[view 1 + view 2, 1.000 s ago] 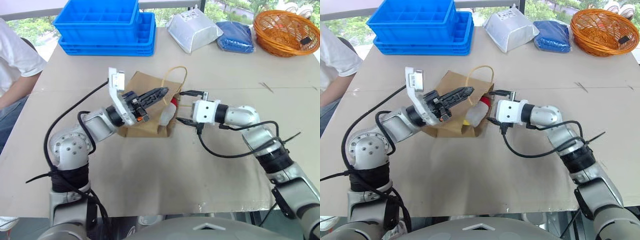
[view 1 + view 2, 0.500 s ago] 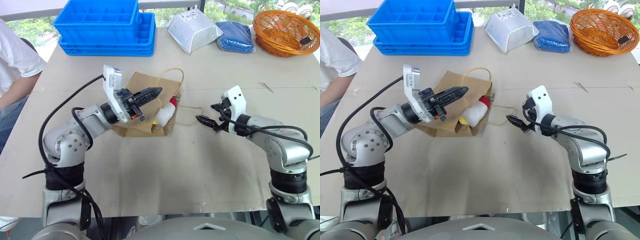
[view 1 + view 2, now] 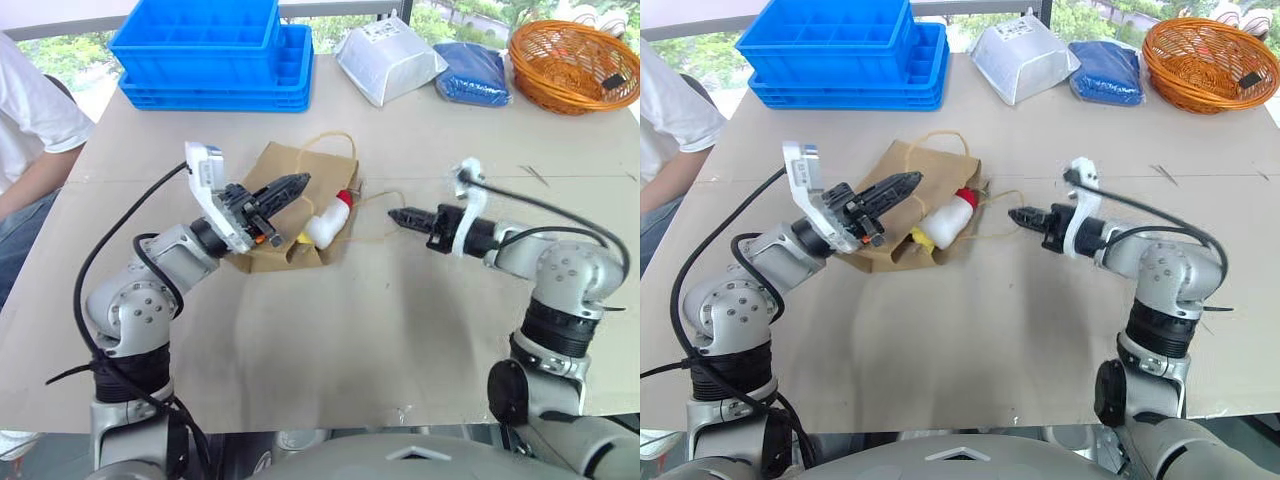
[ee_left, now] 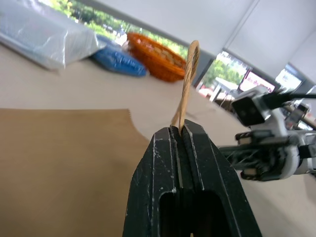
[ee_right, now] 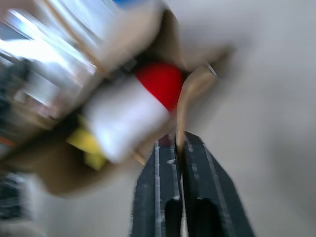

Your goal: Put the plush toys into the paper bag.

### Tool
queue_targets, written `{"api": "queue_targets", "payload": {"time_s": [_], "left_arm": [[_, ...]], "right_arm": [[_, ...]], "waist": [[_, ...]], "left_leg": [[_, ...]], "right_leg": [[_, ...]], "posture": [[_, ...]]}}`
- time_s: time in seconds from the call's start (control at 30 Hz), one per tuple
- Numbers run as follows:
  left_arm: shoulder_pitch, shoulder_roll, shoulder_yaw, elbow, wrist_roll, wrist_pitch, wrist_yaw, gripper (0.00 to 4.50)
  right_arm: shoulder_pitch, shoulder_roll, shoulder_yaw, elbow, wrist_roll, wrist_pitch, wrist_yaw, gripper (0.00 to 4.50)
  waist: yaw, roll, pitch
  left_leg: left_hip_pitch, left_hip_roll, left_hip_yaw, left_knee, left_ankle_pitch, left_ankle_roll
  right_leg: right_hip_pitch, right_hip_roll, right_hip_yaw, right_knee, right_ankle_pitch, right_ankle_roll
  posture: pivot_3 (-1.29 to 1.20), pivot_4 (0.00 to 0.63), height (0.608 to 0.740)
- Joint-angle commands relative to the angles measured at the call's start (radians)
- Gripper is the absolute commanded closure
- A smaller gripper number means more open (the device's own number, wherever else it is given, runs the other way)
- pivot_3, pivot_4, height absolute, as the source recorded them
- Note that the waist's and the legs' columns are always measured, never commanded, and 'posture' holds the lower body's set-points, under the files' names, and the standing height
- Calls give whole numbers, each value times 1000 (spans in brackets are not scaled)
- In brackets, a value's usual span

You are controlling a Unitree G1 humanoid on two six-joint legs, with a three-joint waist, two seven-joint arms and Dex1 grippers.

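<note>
I will release the paper bag upright on the bare table (image 3: 384, 207) with the plush toy inside it, using my right gripper.
The brown paper bag (image 3: 285, 170) lies flat on the table with its mouth toward my right arm. A white bird plush toy (image 3: 326, 224) with a red end and yellow bits lies in that mouth, partly sticking out. My left gripper (image 3: 301, 181) hovers over the bag, shut on one tan cord handle (image 4: 189, 64), which rises between its fingers. My right gripper (image 3: 393, 215) is level, to the right of the bag, and shut on the other cord handle (image 5: 190, 91). That handle stretches from the bag's mouth to its tips.
Along the table's far edge are stacked blue crates (image 3: 212, 50), a white-grey plastic pouch (image 3: 388, 62), a blue bundle (image 3: 470, 74) and an orange wicker basket (image 3: 570, 66). A person in a white shirt (image 3: 28, 125) sits at the left side.
My right gripper has drawn back to the right from the bag's mouth, rolled over and gone from open to shut on the cord handle. The left gripper kept its grip.
</note>
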State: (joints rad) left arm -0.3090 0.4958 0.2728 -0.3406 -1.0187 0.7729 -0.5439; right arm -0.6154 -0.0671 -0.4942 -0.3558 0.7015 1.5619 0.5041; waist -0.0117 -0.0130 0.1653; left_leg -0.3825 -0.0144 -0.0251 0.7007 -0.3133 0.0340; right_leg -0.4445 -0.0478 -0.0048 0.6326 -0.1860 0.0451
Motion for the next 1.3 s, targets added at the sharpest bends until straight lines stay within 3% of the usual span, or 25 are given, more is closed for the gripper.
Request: {"api": "queue_targets", "payload": {"time_s": [0.03, 0.1, 0.23, 0.3, 0.43, 0.6, 0.8, 0.97, 1.07, 1.1, 1.13, 1.23, 1.3], "left_arm": [[-72, -25, 84, 22, -141, 19, 65, 4500], [-110, -35, 115, 70, -202, 31, 96, 4500], [-170, -54, 102, 109, -194, 14, 108, 4500], [-203, -70, 99, 135, -196, 14, 122, 4500], [-295, -91, 18, 179, -68, -45, 90, 4500], [-399, -89, 1, 243, -35, -52, 62, 4500], [-411, -6, -141, 370, 203, -148, -112, 4500], [-460, -5, -217, 469, 334, -224, -212, 4500], [-459, 37, -210, 457, 297, -174, -334, 4500], [-456, 58, -196, 448, 287, -153, -349, 3790], [-454, 72, -185, 443, 283, -141, -353, 3535], [-424, 130, -144, 415, 252, -76, -386, 2197], [-376, 176, -109, 364, 217, -33, -412, 1273]], "right_arm": [[-97, -27, -157, -86, 229, 51, 1, 4462], [-181, -50, -217, -100, 375, 53, -62, 4462], [-304, -70, -275, -67, 596, 49, -266, 4462], [-288, -114, -238, -51, 722, -6, -374, 4462], [-194, -252, -106, -47, 993, -212, -627, 4462], [-140, -433, 56, -87, 1244, -474, -825, 4462], [-32, -542, 218, -184, 1256, -593, -838, 4462], [51, -629, 321, -220, 961, -568, -684, 4462], [129, -679, 309, -225, 837, -595, -498, 4462], [142, -696, 293, -225, 798, -611, -452, 3947], [151, -708, 285, -227, 766, -624, -420, 3692], [188, -798, 277, -278, 616, -664, -256, 2296], [244, -859, 203, -304, 640, -664, -122, 1333]], "waist": [[1, 0, 0], [-1, 0, 0], [-7, 0, 0], [-4, 0, 0], [0, 0, 0], [-8, 1, 1], [-16, 1, 1], [-4, 1, 1], [1, 1, 1], [1, 1, 1], [-1, 1, 1], [-3, 1, 1], [-1, 1, 1]], "left_leg": [[0, 0, -1, 0, 0, 0], [0, 0, -1, 0, 0, 0], [1, 0, 0, 0, 0, 0], [1, 0, -1, 0, 0, 0], [0, -1, 0, 0, 0, 0], [0, -2, 2, 0, 0, 1], [2, 1, 4, -1, -3, 6], [0, 2, 6, 0, -3, 7], [-2, 2, 5, 0, -4, 8], [-2, 2, 5, 0, -4, 7], [-3, 3, 5, 0, -4, 8], [-2, 3, 7, 0, -4, 8], [-2, 3, 7, 0, -5, 10]], "right_leg": [[0, 0, 0, 0, 0, 0], [0, 0, -1, 1, 0, 0], [0, 0, 0, 3, 0, 0], [0, 1, -1, 4, 0, 0], [0, -1, 0, 3, 0, 0], [0, -1, 1, 2, 0, 0], [0, 5, 3, 2, 0, 0], [-1, 4, 5, 0, 0, 0], [-1, 4, 4, -4, 0, 0], [-1, 4, 4, -4, 0, 1], [-1, 4, 4, -5, 0, 1], [-1, 3, 4, -6, 0, 1], [-2, 3, 4, -6, -1, 1]], "posture": [[0, 150, 740], [0, 150, 740], [0, 150, 740], [0, 150, 740], [0, 150, 740], [0, 150, 740], [0, 150, 740], [0, 150, 740], [0, 150, 740], [0, 150, 740], [0, 150, 740], [0, 150, 740], [0, 150, 740]]}}
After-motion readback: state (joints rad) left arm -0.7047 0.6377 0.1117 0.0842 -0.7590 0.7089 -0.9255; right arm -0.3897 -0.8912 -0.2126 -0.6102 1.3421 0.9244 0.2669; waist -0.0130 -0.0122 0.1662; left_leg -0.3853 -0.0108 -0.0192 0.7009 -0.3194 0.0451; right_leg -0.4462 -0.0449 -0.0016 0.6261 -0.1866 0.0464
